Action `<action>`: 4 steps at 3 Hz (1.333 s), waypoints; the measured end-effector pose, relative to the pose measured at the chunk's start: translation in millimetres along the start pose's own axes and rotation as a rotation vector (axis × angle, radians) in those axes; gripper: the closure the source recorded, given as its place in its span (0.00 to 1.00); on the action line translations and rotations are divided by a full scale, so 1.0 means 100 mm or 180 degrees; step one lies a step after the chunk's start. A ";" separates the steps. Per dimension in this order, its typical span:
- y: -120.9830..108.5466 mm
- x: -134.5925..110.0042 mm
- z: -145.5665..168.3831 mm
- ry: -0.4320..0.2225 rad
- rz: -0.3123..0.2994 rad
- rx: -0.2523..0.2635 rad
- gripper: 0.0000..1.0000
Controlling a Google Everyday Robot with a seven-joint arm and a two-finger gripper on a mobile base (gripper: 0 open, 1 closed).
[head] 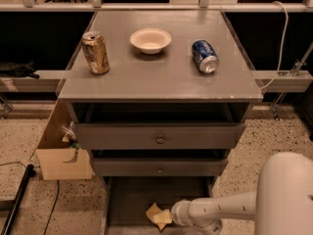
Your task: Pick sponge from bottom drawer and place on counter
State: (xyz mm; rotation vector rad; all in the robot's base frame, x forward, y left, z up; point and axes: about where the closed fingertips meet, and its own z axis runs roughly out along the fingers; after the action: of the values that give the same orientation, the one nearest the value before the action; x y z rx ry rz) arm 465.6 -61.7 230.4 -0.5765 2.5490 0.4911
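Next, my gripper goes to the sponge's front end (160, 223), toward the front of the open bottom drawer, and closes there.
The pale-yellow sponge (155, 213) lies on the floor of the open bottom drawer (128, 199), near its front middle. My gripper (170, 216) is down in that drawer at the end of the white arm (220, 210), which reaches in from the right. It is right against the sponge's right edge, and I cannot tell whether it holds the sponge. The grey counter (161, 75) is the cabinet's top, well above the gripper.
On the counter stand a gold can (95, 53) at the left, a white bowl (150, 40) at the back middle and a blue can (204, 56) lying at the right. Two upper drawers with knobs (159, 139) sit closed. A cardboard box (61, 153) stands on the floor at the left.
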 end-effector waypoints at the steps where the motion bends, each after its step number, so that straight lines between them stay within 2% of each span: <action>1: 0.01 0.03 0.01 0.0002 0.0024 -0.0016 0.00; 2: 0.07 0.18 0.08 0.0039 0.0130 -0.0097 0.00; 3: 0.22 0.35 0.24 0.0109 0.0116 -0.0177 0.00; 4: 0.31 0.37 0.36 0.0134 0.0044 -0.0205 0.00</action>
State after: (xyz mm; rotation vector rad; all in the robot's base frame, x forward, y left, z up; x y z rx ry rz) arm 434.8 -30.8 188.9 -0.5987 2.5864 0.5734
